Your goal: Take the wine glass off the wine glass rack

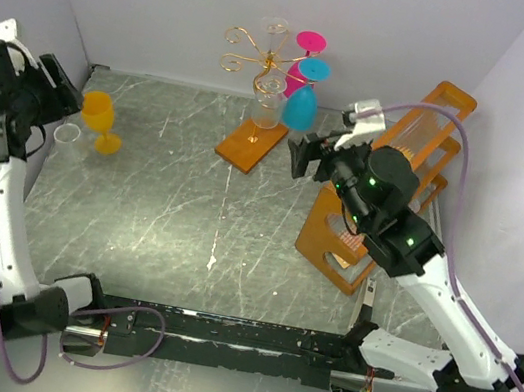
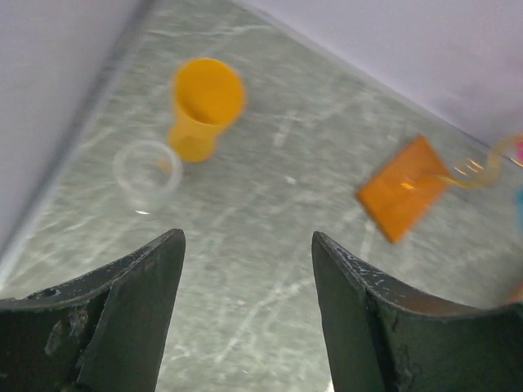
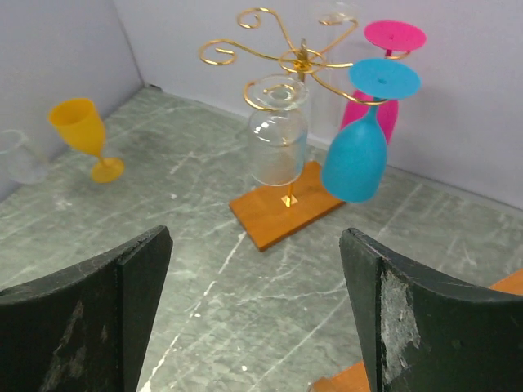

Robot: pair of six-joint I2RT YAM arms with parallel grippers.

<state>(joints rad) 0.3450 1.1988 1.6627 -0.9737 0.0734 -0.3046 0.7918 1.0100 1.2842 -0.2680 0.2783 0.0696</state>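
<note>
The clear wine glass hangs upside down at the front of the wine glass rack, beside the blue one, and my right gripper will close on the foot (image 1: 274, 85) (image 3: 283, 91) of that clear glass.
The wine glass rack (image 1: 265, 52), gold scroll wire on a flat orange base (image 1: 251, 143), stands at the back centre. Hanging upside down from its arms are two clear wine glasses (image 3: 278, 139), a blue one (image 3: 358, 151) and a pink one (image 3: 384, 86). My right gripper (image 1: 301, 157) is open just right of the rack, facing it, with only table between its fingers (image 3: 139, 286). A yellow glass (image 1: 101, 117) and a clear glass (image 1: 70, 135) stand upright at the far left. My left gripper (image 1: 63, 105) hangs open beside them, empty in the left wrist view (image 2: 248, 245).
A big orange frame with clear panels (image 1: 382, 207) leans at the right, directly behind my right arm. Grey walls close the back and both sides. The left wall runs close by the two standing glasses.
</note>
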